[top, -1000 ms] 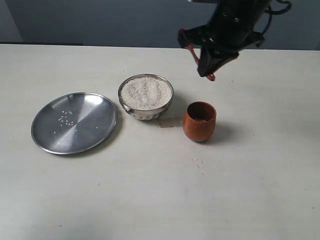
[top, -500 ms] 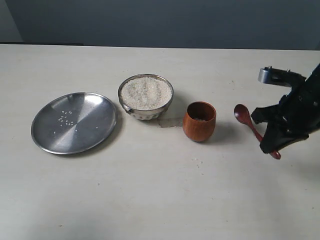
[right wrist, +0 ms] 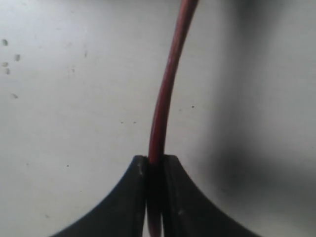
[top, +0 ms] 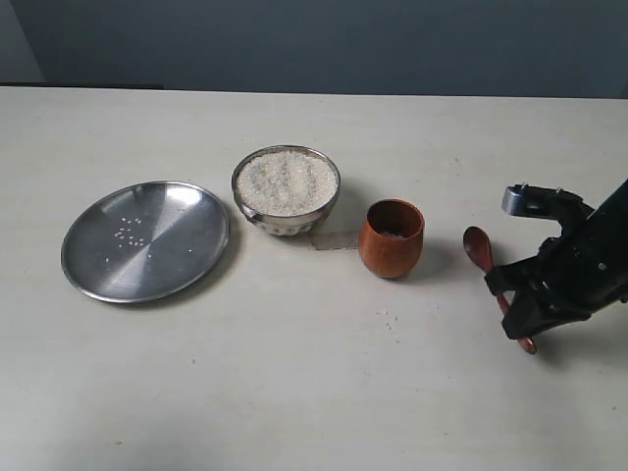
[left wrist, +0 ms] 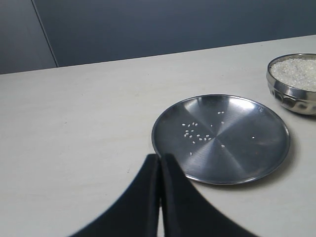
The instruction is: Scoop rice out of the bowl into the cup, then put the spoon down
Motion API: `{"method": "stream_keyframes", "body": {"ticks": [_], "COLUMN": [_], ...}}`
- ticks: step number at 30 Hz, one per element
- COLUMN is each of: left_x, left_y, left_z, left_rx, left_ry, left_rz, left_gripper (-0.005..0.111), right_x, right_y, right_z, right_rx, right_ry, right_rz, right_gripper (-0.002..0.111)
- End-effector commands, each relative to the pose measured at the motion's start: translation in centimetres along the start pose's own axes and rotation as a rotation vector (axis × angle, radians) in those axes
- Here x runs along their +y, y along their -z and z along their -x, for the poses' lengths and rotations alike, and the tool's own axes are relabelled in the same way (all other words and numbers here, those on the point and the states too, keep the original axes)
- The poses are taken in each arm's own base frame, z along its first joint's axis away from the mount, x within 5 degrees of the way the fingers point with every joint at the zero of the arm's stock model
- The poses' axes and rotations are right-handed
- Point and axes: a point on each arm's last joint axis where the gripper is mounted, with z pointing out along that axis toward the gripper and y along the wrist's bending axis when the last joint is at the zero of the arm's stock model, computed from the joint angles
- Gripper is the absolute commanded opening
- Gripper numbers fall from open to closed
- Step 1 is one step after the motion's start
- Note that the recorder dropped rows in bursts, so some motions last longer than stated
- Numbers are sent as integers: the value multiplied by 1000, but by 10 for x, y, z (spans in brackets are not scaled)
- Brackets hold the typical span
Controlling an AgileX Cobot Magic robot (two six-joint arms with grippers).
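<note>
The spoon head tips edgewise in my right gripper; next I lay it flat, then take the spoon's handle end (top: 528, 344) by its sides before scooping.
A shiny steel bowl (top: 286, 189) heaped with white rice (top: 287, 182) stands mid-table; its edge also shows in the left wrist view as the bowl (left wrist: 292, 94). To its right is the reddish-brown wooden cup (top: 391, 237). Right of the cup, my right gripper (top: 510, 306) is shut on the handle of the dark red wooden spoon (top: 479, 249), low over the table, spoon head toward the cup. The right wrist view shows the spoon handle (right wrist: 167, 89) pinched between the fingers of the right gripper (right wrist: 155, 159). My left gripper (left wrist: 160, 157) is shut and holds nothing, out of the exterior view.
A wide flat steel plate (top: 145, 238) with several stray grains lies left of the bowl, seen closer as the plate (left wrist: 220, 138) in the left wrist view. A few loose grains (top: 388, 316) lie on the table in front of the cup.
My right gripper has carried the spoon from above and behind the cup down to the table at the cup's right, then lower and slightly nearer. Bowl, cup and plate have not moved.
</note>
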Motion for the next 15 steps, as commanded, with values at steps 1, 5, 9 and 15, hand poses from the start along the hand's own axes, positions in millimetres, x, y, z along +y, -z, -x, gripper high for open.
{"method": "stream_keyframes", "body": {"ticks": [1,5,9,15], "left_x": [0,0,0,0], "left_y": [0,0,0,0], "left_z": [-1,-1,-1,-1], "left_rx": [-3,-3,-3,-3], "left_ry": [-4,-4,-4,-4], "left_rz": [3,3,3,3], "left_gripper": [0,0,0,0], "right_x": [-10,-16,-16,-17], "right_y": [-5,-4,-4,-4], "right_z": [-1,-2,-1,-1], "right_rx": [-2,7,6,5], "right_ry": [-9,-26,-30,-20], "right_rz": [-74,-143,-148,-158], "right_gripper": [-1,-1,4,36]}}
